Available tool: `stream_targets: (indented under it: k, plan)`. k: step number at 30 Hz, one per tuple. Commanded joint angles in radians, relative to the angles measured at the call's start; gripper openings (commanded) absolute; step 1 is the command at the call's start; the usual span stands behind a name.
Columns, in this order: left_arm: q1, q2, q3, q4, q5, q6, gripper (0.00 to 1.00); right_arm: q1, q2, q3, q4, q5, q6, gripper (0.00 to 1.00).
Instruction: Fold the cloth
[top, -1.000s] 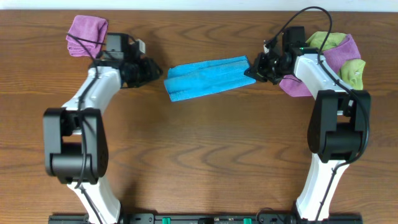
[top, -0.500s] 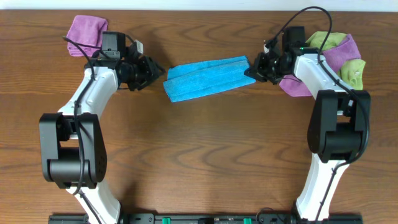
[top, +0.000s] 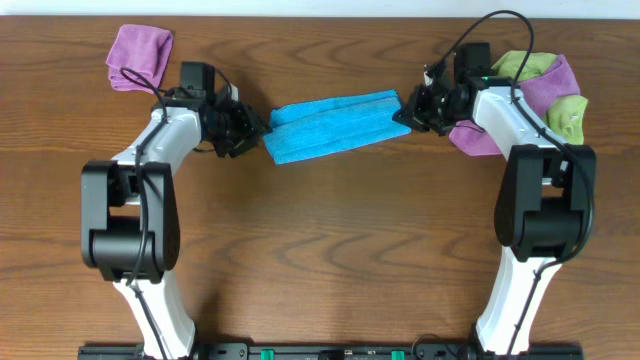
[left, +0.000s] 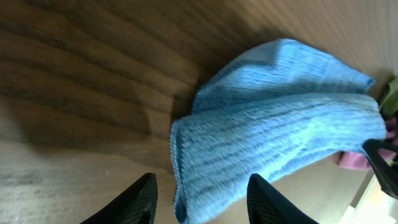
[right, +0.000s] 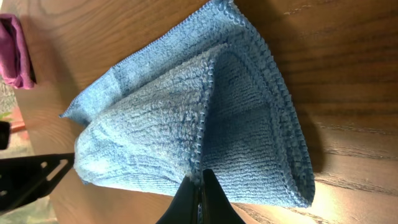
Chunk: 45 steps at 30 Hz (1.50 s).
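The top layer of the blue cloth slants short of the back edge, so next my left gripper pinches its loose end (left: 186, 140) and pulls it straight with my right gripper.
A blue cloth (top: 330, 124) lies folded into a long strip across the middle back of the table. My left gripper (top: 255, 130) is open at the strip's left end, with the cloth's folded edge (left: 205, 168) between its two fingers (left: 202, 202). My right gripper (top: 405, 112) is shut on the cloth's right end, its fingertips (right: 200, 186) pinching the upper layer's edge (right: 205, 124).
A purple cloth (top: 138, 48) lies at the back left corner. A pile of green and purple cloths (top: 550, 85) lies at the back right, beside my right arm. The wooden table (top: 330, 250) stretches toward the front.
My left gripper has come down a little at the blue cloth's left end. My right gripper and the blue cloth have stayed put.
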Motion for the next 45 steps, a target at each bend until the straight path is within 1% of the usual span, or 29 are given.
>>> stream_targets:
  k: [1, 7, 9, 11, 14, 17, 25, 29, 32, 34, 37, 40, 45]
  plan:
    - [-0.013, 0.027, 0.005, 0.008, 0.017, -0.037, 0.48, -0.006, 0.012, 0.016, 0.000, -0.016, -0.016, 0.01]
    - [-0.022, 0.042, 0.005, 0.052, 0.050, -0.067, 0.47, -0.006, 0.012, 0.016, 0.000, -0.015, -0.016, 0.01]
    - [-0.023, 0.042, 0.005, 0.068, 0.038, -0.070, 0.43, -0.006, 0.012, 0.016, 0.000, -0.015, -0.016, 0.02]
    - [-0.023, 0.042, 0.005, 0.075, 0.034, -0.071, 0.31, -0.006, 0.012, 0.016, 0.000, -0.015, -0.016, 0.01]
    - [-0.025, 0.042, 0.005, 0.091, 0.027, -0.089, 0.06, -0.006, 0.012, 0.016, 0.000, -0.015, -0.016, 0.02]
    - [-0.026, 0.042, 0.005, 0.124, 0.029, -0.089, 0.06, -0.006, 0.012, 0.016, 0.000, -0.015, -0.016, 0.01]
    - [-0.029, 0.042, 0.005, 0.295, 0.023, -0.084, 0.06, -0.006, 0.012, 0.016, 0.035, -0.016, -0.015, 0.01]
    - [-0.030, 0.043, 0.005, 0.317, -0.014, -0.084, 0.06, -0.006, 0.012, 0.016, 0.064, -0.016, -0.001, 0.01]
    - [-0.032, 0.052, 0.005, 0.341, -0.013, -0.083, 0.06, -0.006, 0.012, 0.016, 0.086, -0.016, 0.004, 0.01]
    - [-0.037, 0.055, 0.005, 0.328, -0.013, -0.064, 0.06, -0.006, 0.012, 0.016, 0.082, -0.021, 0.007, 0.01]
    - [-0.044, 0.055, 0.005, 0.234, -0.006, -0.013, 0.06, -0.006, 0.012, 0.016, 0.043, -0.053, 0.006, 0.01]
    - [-0.044, 0.055, 0.005, 0.159, -0.038, 0.018, 0.06, -0.006, 0.012, 0.016, 0.010, -0.052, 0.002, 0.01]
    - [-0.044, 0.055, 0.005, 0.155, -0.062, 0.028, 0.06, -0.006, 0.012, 0.016, -0.002, -0.038, -0.005, 0.02]
